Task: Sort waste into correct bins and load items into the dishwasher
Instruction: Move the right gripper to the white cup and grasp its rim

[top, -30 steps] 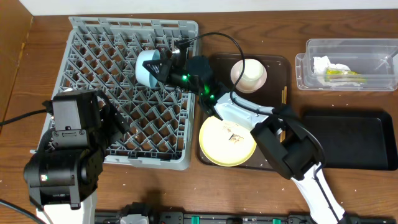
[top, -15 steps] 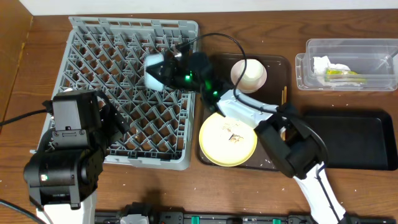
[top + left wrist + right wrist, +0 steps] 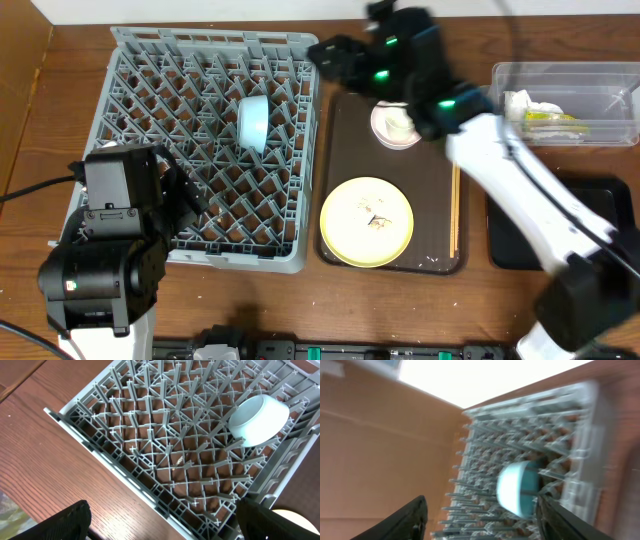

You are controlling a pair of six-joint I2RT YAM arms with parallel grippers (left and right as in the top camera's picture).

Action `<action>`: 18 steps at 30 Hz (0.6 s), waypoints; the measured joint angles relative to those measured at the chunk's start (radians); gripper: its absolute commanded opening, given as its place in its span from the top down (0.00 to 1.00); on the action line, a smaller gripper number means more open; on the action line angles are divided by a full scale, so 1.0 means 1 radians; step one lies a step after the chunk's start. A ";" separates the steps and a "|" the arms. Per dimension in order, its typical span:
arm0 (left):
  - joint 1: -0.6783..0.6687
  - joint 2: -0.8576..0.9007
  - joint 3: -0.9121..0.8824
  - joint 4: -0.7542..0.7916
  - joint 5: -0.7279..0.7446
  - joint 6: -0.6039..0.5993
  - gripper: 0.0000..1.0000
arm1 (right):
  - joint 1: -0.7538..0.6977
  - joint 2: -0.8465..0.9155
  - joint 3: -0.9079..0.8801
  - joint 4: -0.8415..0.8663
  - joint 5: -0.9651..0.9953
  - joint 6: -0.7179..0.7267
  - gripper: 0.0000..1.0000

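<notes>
The cream cup's rim (image 3: 384, 120) is the next place for my right gripper to go, and it should close there, on the side of the cup toward the grey dishwasher rack.
The light blue bowl (image 3: 252, 122) (image 3: 257, 420) (image 3: 520, 489) lies on its side among the pegs of the grey dishwasher rack (image 3: 150, 60). My right gripper (image 3: 330, 55) (image 3: 480, 520) hangs open and blurred over the rack's back right corner, apart from the bowl, with nothing between its fingers. My left gripper (image 3: 185, 195) (image 3: 165, 525) is open over the rack's front edge. The yellow plate (image 3: 350, 240) with crumbs (image 3: 378, 220) sits on the brown serving tray (image 3: 345, 130), as do the chopsticks (image 3: 455, 210) and the cream cup (image 3: 398, 122) on the pink saucer (image 3: 380, 135).
The clear tub (image 3: 600, 80) at the back right holds a white napkin (image 3: 520, 102) and a green-and-yellow wrapper (image 3: 548, 118). The black tray (image 3: 610, 215) lies in front of it, partly under my right arm, which stretches across the table's right side.
My right gripper has opened, let go of the bowl and swung up and to the right. The bowl stays on its side in the rack. The left arm has not moved.
</notes>
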 measured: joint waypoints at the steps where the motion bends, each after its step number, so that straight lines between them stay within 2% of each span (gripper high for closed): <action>1: 0.000 0.000 0.000 0.000 0.000 0.000 0.06 | -0.015 -0.015 0.002 -0.037 0.013 -0.022 0.36; 6: 0.000 0.000 0.000 0.000 0.000 0.000 0.06 | -0.063 -0.012 0.004 -0.265 0.151 -0.181 0.40; 9: 0.000 0.000 0.000 0.000 0.000 0.000 0.06 | -0.063 0.030 0.003 -0.339 0.241 -0.239 0.43; 13: 0.000 0.000 0.000 0.000 0.000 0.000 0.07 | -0.063 0.110 0.003 -0.362 0.352 -0.303 0.43; 18: 0.000 0.000 0.000 0.000 0.000 0.000 0.06 | -0.063 0.193 0.002 -0.320 0.407 -0.358 0.54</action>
